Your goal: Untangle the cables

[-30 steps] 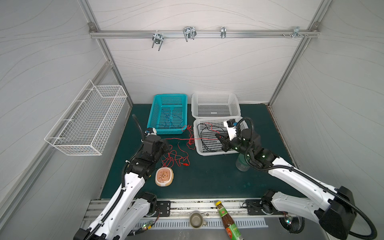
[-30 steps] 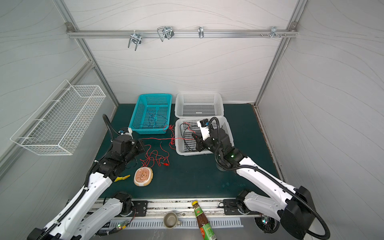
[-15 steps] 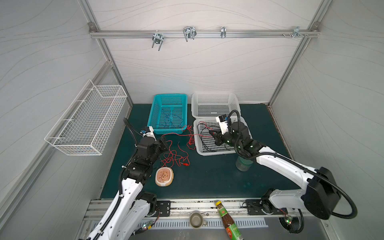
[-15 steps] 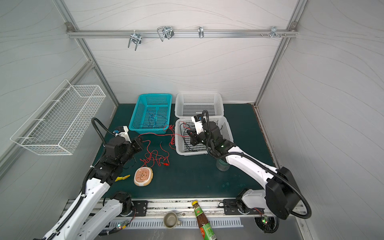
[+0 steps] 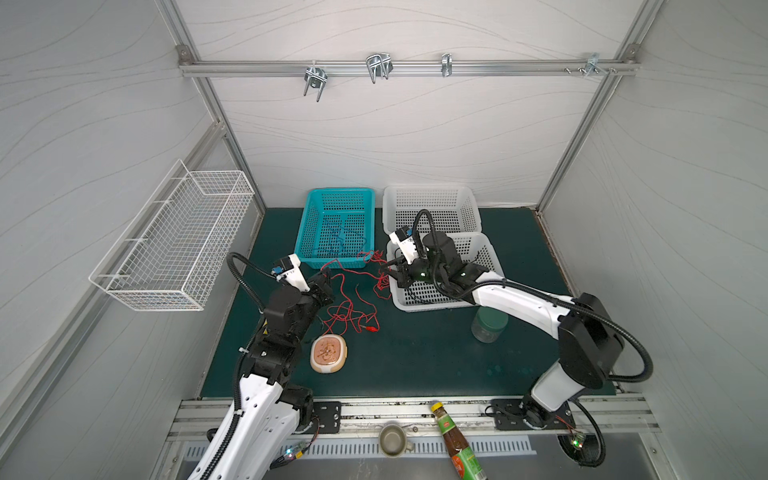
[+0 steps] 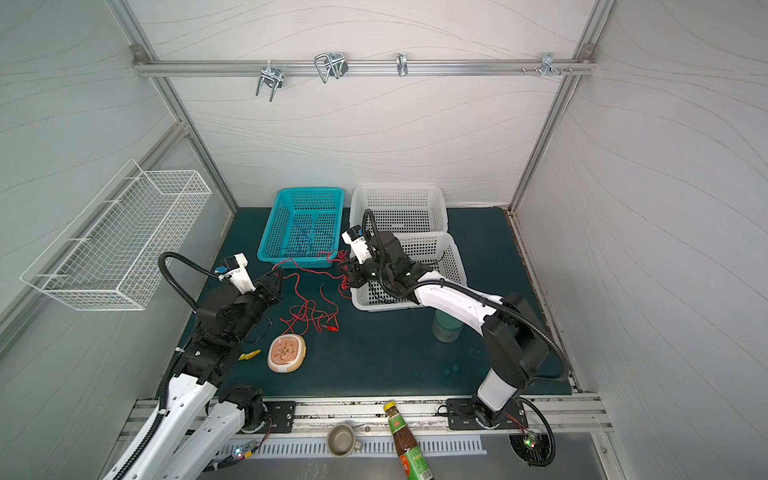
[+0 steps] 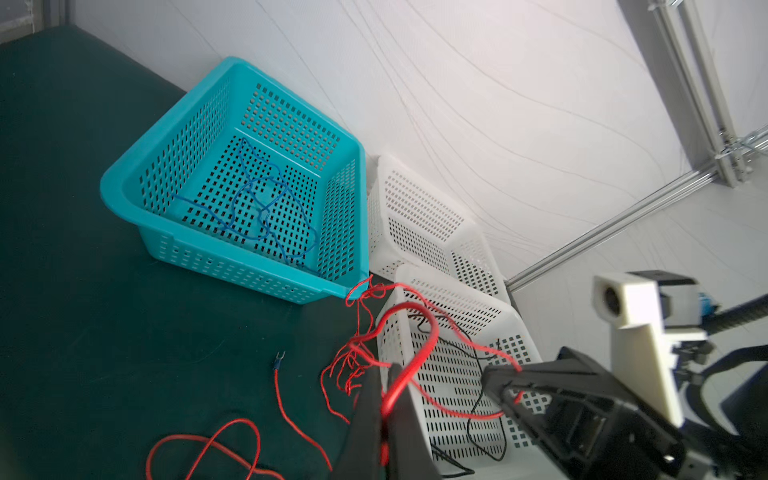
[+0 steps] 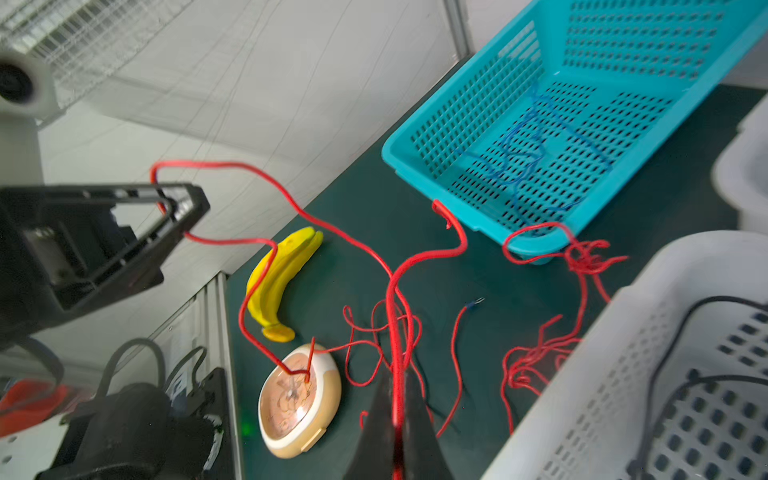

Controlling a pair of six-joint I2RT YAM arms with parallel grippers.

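Note:
The red cable is held near its loose end by my right gripper, so that gripper should open and take the slack piece of cable (image 8: 254, 170) close to my left gripper.
Thin red cables (image 5: 349, 311) lie tangled on the green mat between my two arms; one strand snags the teal basket (image 5: 340, 191) corner. My left gripper (image 5: 326, 272) (image 7: 384, 368) is raised above the mat and shut on a red cable. At the near white basket's (image 5: 496, 266) left edge, my right gripper (image 5: 388, 266) (image 8: 397, 374) is also shut on a red cable (image 8: 395, 299). A red strand runs between the two grippers. Blue cables (image 7: 257, 208) rest in the teal basket. Black cables (image 7: 478, 399) are inside the near white basket.
A second white basket (image 5: 432, 190) stands behind the near one. A round beige toy (image 5: 328, 353) and a yellow banana (image 8: 282, 270) lie by the left arm. A jar (image 5: 488, 326) stands under the right arm. A wire basket (image 5: 174, 237) hangs on the left wall.
My right gripper has moved left from over the near white basket to its left edge. My left gripper has shifted slightly toward the teal basket. Both stay shut on red cable.

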